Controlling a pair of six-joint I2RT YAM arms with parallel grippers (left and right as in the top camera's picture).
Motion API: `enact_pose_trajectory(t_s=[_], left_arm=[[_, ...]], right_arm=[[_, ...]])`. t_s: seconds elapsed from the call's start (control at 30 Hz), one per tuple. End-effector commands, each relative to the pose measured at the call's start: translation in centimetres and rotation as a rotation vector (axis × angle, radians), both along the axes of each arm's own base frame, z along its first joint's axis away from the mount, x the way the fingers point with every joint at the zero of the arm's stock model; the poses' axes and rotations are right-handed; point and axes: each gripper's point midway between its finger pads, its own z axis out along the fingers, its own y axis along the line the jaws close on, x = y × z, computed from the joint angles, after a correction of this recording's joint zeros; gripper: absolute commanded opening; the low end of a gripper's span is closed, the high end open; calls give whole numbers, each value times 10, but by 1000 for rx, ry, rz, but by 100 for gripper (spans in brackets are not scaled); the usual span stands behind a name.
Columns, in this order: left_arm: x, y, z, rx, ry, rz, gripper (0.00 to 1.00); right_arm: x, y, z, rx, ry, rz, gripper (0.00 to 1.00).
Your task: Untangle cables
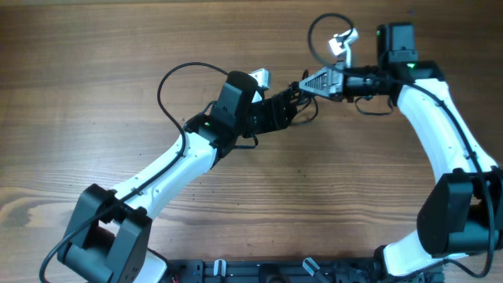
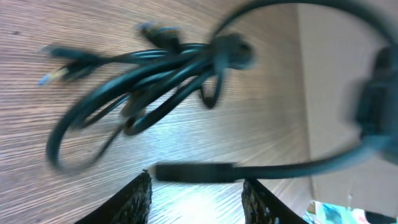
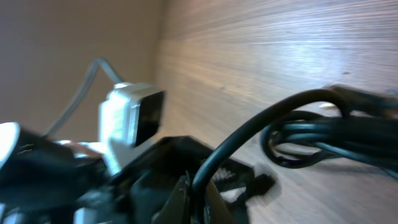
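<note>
Next, I let go of the black cord and its tangle with my right gripper on the bare wood just nearer me than its fingertips (image 1: 312, 135).
The cables (image 1: 308, 108) hang as a small black tangle above the wooden table between my two grippers. In the left wrist view the bundle (image 2: 155, 74) is blurred, with loose loops and small plug ends. One black plug end (image 2: 193, 172) lies across just beyond my fingertips. My left gripper (image 2: 196, 180) is closing, with the black plug end just beyond its fingertips (image 2: 134, 202). My right gripper (image 3: 198, 186) is shut on one black cord (image 3: 249, 134) that arcs away to the bundle (image 3: 336, 137). In the overhead view my left gripper (image 1: 291, 102) and right gripper (image 1: 304, 84) nearly touch.
Thicker black arm wires loop beside the left arm (image 1: 169, 82) and above the right wrist (image 1: 321, 31). The left wrist camera (image 3: 132, 118) sits close to my right gripper. The table edge (image 2: 301, 93) runs along the right of the left wrist view.
</note>
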Motion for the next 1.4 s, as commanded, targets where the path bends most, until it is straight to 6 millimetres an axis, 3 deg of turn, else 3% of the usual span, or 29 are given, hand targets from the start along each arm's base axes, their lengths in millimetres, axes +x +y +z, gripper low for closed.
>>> enact_pose_trajectory(t_s=[0.0,0.13,0.27,0.5,0.63,0.73,0.77,0.83,1.0,1.23,1.37], left_arm=[[12,17,-12,83,-7,90,49],[15,26,-18,126,-8,126,49],[21,32,-18,151,-29,166,49],[26,32,-14,173,-101,122,46],[34,48,-16,195,-97,146,46],[40,60,-18,202,-86,175,47],[42,64,-19,204,-82,184,47],[45,70,-19,205,-79,198,48],[43,71,-21,211,-69,199,51],[42,72,-23,217,-59,197,52],[41,72,-24,218,-56,196,52]], right_arm=[[-17,0,52,272,-44,116,4],[-26,-1,74,390,-62,178,4],[-28,1,73,394,-51,181,4],[-4,-9,24,116,7,9,4],[-2,-24,-20,-130,94,-97,4],[-3,-29,-39,-258,119,-131,4],[-3,-29,-45,-299,131,-148,6],[1,-27,-50,-347,124,-167,19],[-2,-2,-48,-346,91,-123,46],[-5,5,-55,-423,34,-90,60],[-3,-22,-73,-584,78,-176,61]])
